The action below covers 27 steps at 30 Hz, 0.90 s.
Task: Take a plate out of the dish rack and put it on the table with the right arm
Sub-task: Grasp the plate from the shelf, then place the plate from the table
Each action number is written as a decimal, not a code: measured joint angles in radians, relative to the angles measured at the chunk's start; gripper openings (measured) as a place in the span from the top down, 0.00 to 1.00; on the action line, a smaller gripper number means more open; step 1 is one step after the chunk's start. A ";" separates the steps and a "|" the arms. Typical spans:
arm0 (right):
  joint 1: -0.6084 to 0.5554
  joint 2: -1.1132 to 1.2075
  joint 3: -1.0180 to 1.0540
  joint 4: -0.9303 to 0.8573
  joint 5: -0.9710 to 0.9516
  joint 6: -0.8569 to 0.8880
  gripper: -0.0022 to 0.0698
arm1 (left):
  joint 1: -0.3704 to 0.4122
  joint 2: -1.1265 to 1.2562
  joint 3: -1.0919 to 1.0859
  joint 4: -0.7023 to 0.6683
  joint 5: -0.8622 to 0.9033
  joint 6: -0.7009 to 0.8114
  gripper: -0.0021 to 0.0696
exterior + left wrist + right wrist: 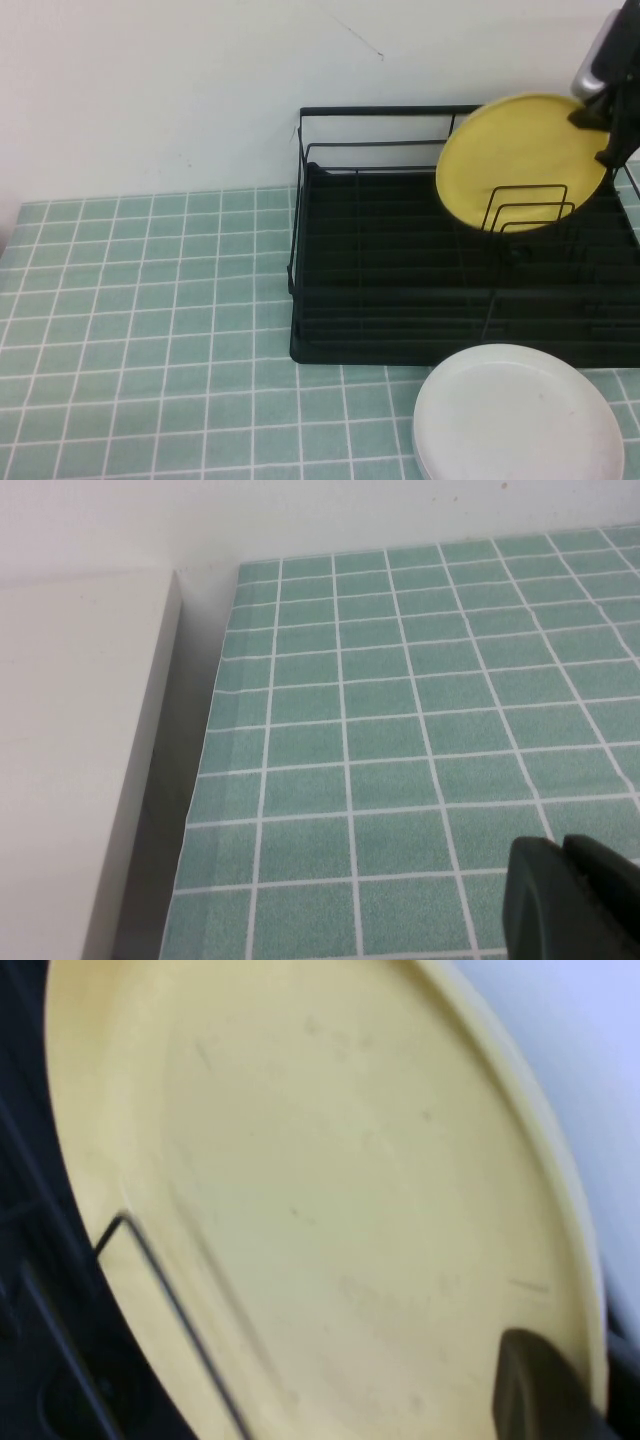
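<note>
The robot's right gripper will release the yellow plate on top of the white round plate (518, 424) in front of the dish rack. The yellow plate now stands in the rack.
The yellow plate (520, 160) stands on edge, tilted, at the back right of the black dish rack (380, 300), its lower edge behind the upright wire dividers (528, 207). My right gripper (600, 135) reaches in from the upper right and is shut on the plate's right rim. In the right wrist view the plate (320, 1190) fills the picture, and my right gripper (585, 1385) has one dark finger (530, 1390) on its face. My left gripper (558, 848) is shut and empty over the green tiled table (400, 700); it is outside the high view.
A white round plate (518, 412) lies on the tiled table (140, 330) in front of the rack, at the near right. A white wall runs behind. In the left wrist view a white ledge (70, 750) borders the table's edge.
</note>
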<state>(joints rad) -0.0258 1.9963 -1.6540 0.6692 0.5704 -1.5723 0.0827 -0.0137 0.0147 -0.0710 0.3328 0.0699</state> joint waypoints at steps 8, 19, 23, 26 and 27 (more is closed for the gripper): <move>0.000 -0.232 -0.002 -0.004 0.047 0.078 0.89 | 0.000 0.000 0.000 0.000 0.000 0.000 0.98; 0.004 -0.537 0.010 -0.197 0.377 0.638 0.90 | 0.000 0.000 0.000 0.000 0.000 0.000 0.98; 0.004 -0.610 0.094 -0.214 0.538 0.887 0.90 | 0.000 0.000 0.000 0.000 0.000 0.000 0.98; 0.004 -0.655 0.228 -0.217 0.600 0.987 0.90 | 0.000 0.000 0.000 0.000 0.000 0.000 0.98; 0.004 -0.668 0.259 -0.220 0.605 1.015 0.90 | 0.000 0.000 0.000 0.000 0.000 0.000 0.98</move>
<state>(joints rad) -0.0222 1.3283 -1.3948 0.4495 1.1757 -0.5571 0.0827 -0.0137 0.0147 -0.0710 0.3328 0.0699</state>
